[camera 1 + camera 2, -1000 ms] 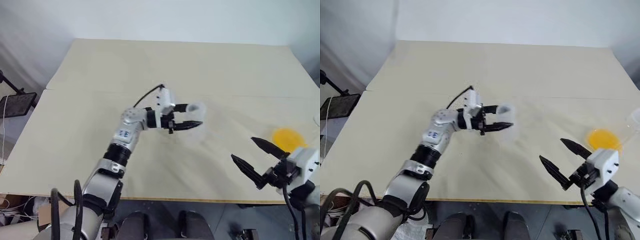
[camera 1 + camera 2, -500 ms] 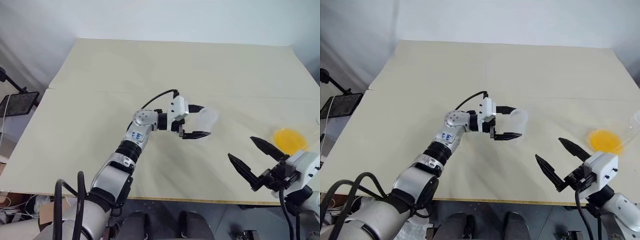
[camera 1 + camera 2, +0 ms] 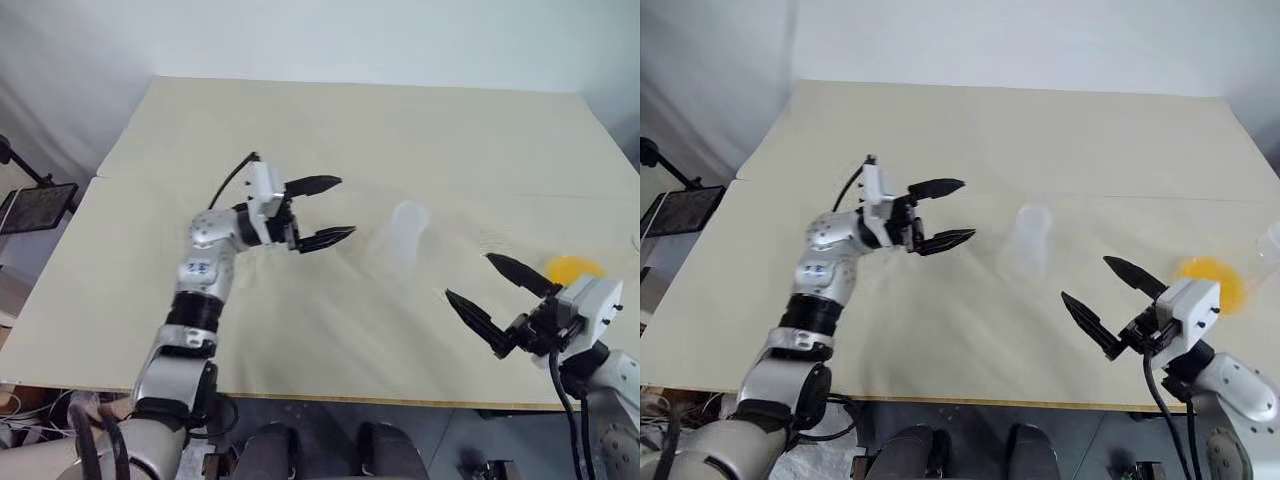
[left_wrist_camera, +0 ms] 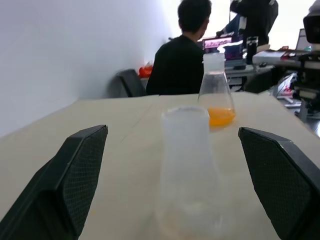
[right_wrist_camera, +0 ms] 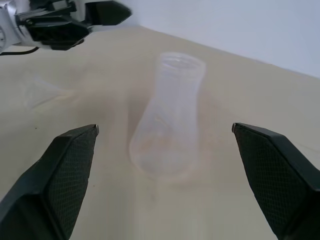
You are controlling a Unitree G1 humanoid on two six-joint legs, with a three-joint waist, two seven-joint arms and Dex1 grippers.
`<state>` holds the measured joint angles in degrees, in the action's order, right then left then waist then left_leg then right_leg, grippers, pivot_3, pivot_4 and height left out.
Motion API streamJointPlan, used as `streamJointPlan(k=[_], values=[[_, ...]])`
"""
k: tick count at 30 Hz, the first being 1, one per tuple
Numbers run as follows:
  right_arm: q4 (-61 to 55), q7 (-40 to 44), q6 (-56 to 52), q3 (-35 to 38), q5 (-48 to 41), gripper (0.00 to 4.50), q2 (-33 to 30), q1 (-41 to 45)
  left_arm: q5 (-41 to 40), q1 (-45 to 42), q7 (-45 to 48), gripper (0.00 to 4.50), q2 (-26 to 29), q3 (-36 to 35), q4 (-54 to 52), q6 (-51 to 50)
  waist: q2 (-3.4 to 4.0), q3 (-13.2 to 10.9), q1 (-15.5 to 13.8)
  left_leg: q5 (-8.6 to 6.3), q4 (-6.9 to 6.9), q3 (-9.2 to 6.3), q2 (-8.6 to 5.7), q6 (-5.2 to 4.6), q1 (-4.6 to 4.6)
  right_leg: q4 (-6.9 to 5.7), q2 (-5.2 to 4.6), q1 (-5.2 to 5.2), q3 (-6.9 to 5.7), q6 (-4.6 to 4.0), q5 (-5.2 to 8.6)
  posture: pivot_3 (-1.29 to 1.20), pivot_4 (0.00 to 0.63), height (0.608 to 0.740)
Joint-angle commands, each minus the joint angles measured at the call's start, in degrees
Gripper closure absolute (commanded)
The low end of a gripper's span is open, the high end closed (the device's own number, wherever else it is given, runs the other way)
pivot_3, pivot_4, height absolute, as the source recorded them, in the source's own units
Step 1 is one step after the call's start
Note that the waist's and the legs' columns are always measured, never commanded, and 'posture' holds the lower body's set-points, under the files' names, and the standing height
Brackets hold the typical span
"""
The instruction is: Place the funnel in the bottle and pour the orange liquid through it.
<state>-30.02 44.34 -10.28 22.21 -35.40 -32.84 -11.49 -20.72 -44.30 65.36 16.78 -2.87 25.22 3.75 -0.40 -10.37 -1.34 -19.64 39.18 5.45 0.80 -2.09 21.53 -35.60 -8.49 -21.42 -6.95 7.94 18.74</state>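
Observation:
I need to close my left gripper on the rim of the funnel (image 3: 246,261) that lies on the table, because the funnel should go into the bottle.
The clear bottle (image 3: 405,236) stands upright near the middle of the beige table (image 3: 300,130), and nothing holds it. My left gripper (image 3: 342,208) is open, level, to the bottle's left and pointing at it across a gap. The orange liquid (image 3: 573,268) sits in the bottom of a clear flask (image 4: 217,95) at the table's right edge. My right gripper (image 3: 470,277) is open near the front edge, between the bottle and the flask. The funnel (image 5: 42,92) shows faintly on the table, lying to the left of the bottle (image 5: 170,125) in the right wrist view.
A black stand with a dark tablet (image 3: 35,205) is off the table's left side. In the left wrist view a seated person (image 4: 182,55) and desks with screens are beyond the table's far right end.
My left gripper opened, let go of the bottle and drew back to the left. The bottle stays upright where it was left. My right gripper edged slightly toward the bottle.

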Motion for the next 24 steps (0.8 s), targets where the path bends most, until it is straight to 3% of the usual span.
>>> streamJointPlan(k=[1,11,18,24], values=[[0.08,3.28,-0.44,-1.02,-2.37,0.00,-2.05,2.63,-3.27,5.08,-3.51,0.05,4.74,-4.61,-8.31,-5.35,0.00,0.00,0.13,0.00,0.00,0.00,0.01,0.00,-0.01,-0.01,0.00,-0.01,0.02,0.00,0.00,0.00,0.150,0.740],[2.85,14.57,-0.50,-13.85,-0.40,0.00,-5.19,13.18,-6.61,31.37,-12.35,0.05,16.67,-18.89,-24.12,-12.67,-0.01,0.00,0.53,0.00,-0.01,-0.13,0.05,0.03,-0.03,-0.05,-0.07,0.03,-0.01,0.00,0.00,0.00,0.150,0.740],[4.71,20.36,-2.60,-18.65,-0.64,0.00,-7.26,16.41,-8.88,49.95,-12.48,0.05,19.28,-26.10,-30.78,-15.43,-0.01,-0.01,0.09,-0.02,-0.01,-0.16,0.06,0.03,-0.05,0.02,-0.12,0.09,0.00,-0.01,0.00,0.00,0.150,0.740],[6.46,21.26,-1.30,-17.92,0.44,0.00,-7.47,16.72,-9.01,54.95,-13.55,0.05,18.78,-27.44,-32.33,-14.98,-0.01,-0.01,0.01,-0.07,-0.01,-0.15,0.08,0.07,-0.07,0.05,-0.14,0.09,0.03,-0.02,0.00,0.00,0.150,0.740]])
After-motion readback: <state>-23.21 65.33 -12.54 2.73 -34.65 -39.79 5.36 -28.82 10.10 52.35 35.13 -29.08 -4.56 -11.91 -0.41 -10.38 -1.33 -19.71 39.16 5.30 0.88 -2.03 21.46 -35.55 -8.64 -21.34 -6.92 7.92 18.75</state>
